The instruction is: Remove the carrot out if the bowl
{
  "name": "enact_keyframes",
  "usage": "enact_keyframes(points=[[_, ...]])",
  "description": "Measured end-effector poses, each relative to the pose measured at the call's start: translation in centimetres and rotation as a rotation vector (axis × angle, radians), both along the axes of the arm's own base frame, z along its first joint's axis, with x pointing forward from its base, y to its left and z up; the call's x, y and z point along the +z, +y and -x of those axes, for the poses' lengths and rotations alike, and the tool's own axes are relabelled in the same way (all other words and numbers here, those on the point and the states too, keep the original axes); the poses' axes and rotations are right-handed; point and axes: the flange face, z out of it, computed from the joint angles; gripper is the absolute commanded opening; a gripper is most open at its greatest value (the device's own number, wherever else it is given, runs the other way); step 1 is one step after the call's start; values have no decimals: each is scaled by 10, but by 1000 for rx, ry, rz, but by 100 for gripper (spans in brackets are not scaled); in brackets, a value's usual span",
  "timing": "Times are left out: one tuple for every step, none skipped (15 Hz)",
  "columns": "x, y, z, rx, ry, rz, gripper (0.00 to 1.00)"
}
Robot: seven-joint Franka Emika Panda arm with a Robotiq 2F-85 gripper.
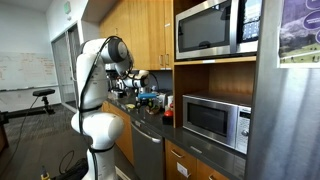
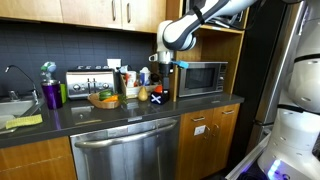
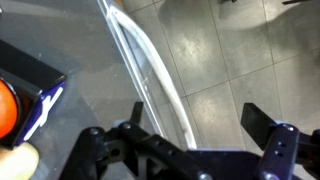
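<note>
My gripper needs to close around the green leafy top [image 1: 131, 104] of the orange carrot that is in the bowl on the counter.
In an exterior view a bowl [image 2: 101, 103] stands on the dark counter in front of the toaster, with the orange carrot [image 2: 108, 98] in it. My gripper [image 2: 165, 63] hangs above the counter, to the right of the bowl and well apart from it. It also shows small beside the white arm in an exterior view [image 1: 150, 96]. In the wrist view the gripper [image 3: 196, 112] is open with nothing between the fingers. It looks down past the counter's edge onto grey floor tiles. An orange thing [image 3: 6, 110] shows at the left edge; I cannot tell what it is.
A toaster [image 2: 88, 82], a purple cup [image 2: 52, 95] and a sink [image 2: 12, 105] stand left of the bowl. Small items [image 2: 150, 93] and a microwave [image 2: 200, 77] stand to its right. A dishwasher [image 2: 125, 150] is below. Cabinets and an upper microwave [image 1: 215, 28] hang overhead.
</note>
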Motion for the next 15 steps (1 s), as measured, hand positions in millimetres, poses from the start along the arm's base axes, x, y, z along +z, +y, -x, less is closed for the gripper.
enact_keyframes(points=[[-1, 6, -10, 4, -14, -9, 100], [-3, 12, -19, 9, -27, -17, 100], [-4, 19, -28, 14, -40, -27, 100], [-5, 25, -37, 17, -51, -38, 100], [-6, 31, -45, 20, -62, -49, 100], [-7, 37, -52, 24, -73, -60, 100], [-8, 43, -59, 27, -82, -70, 100], [-9, 48, -66, 30, -91, -81, 100], [-10, 54, -71, 33, -98, -90, 100], [-11, 59, -77, 36, -106, -101, 100], [-12, 64, -82, 38, -114, -111, 100], [-13, 68, -88, 40, -125, -122, 100], [-14, 72, -93, 41, -135, -132, 100], [-15, 76, -97, 41, -145, -142, 100], [-16, 79, -102, 41, -154, -152, 100]])
